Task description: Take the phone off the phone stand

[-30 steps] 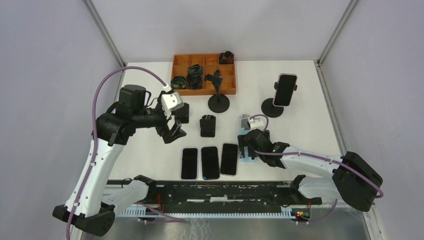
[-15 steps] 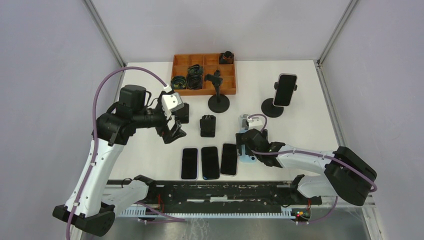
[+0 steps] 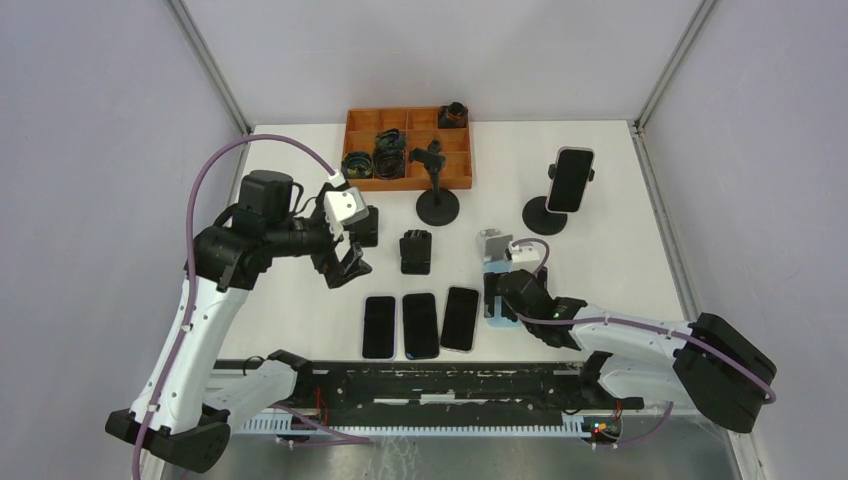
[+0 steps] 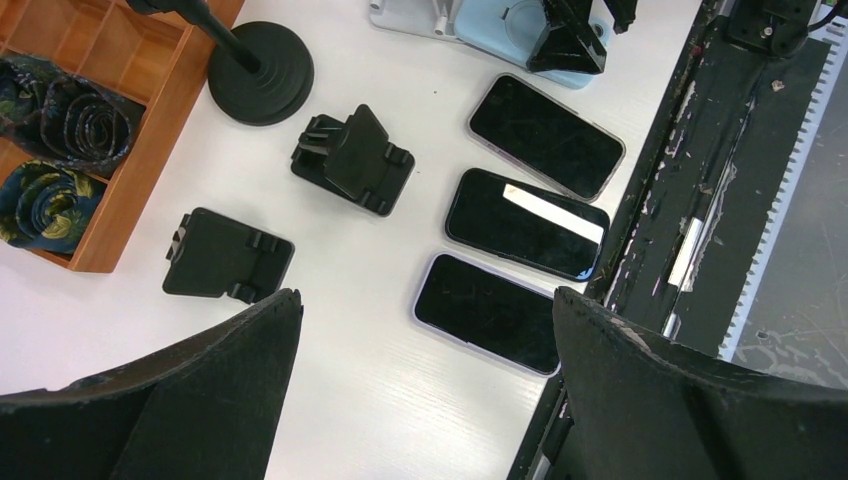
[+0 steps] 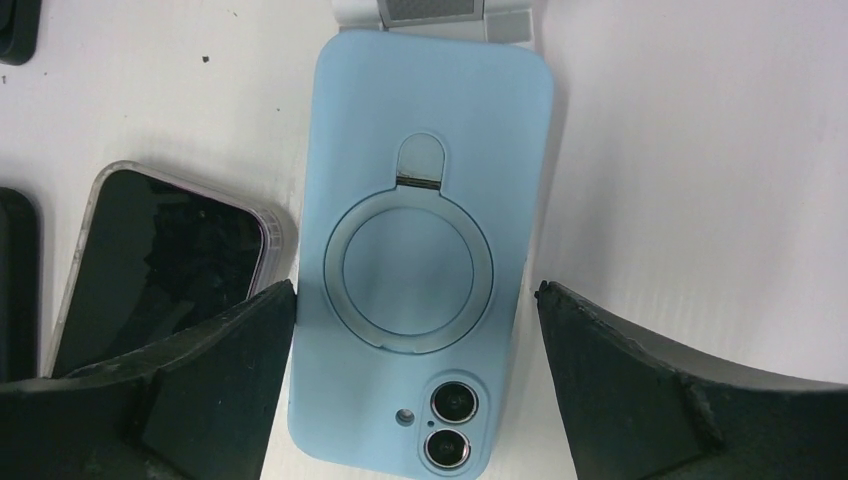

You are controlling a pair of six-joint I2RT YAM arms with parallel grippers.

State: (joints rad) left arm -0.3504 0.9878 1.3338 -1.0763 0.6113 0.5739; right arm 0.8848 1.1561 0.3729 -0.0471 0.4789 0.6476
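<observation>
The robot's left gripper will close on the long edge (image 3: 487,269) of the light blue phone that faces the dark phones, near the small white stand.
A phone (image 3: 570,178) stands upright in a black round-based phone stand (image 3: 545,216) at the back right, with no gripper near it. A light blue phone (image 5: 425,200) lies face down on the table, its top end at a small white stand (image 5: 430,12). My right gripper (image 5: 415,290) is open and straddles this blue phone's camera end. Its left finger sits right at the phone's edge and its right finger stands apart. In the top view the right gripper (image 3: 500,300) hides most of that phone. My left gripper (image 3: 345,262) hangs open and empty above the table's left side.
Three dark phones (image 3: 420,322) lie face up in a row near the front edge. Two small black folded stands (image 3: 415,250) (image 3: 363,226) and an empty round-based stand (image 3: 437,205) sit mid-table. An orange tray (image 3: 458,182) of parts is at the back.
My right wrist has shifted slightly right and toward the near edge, baring more of the white stand. The blue phone stays flat on the table. The left arm has not moved.
</observation>
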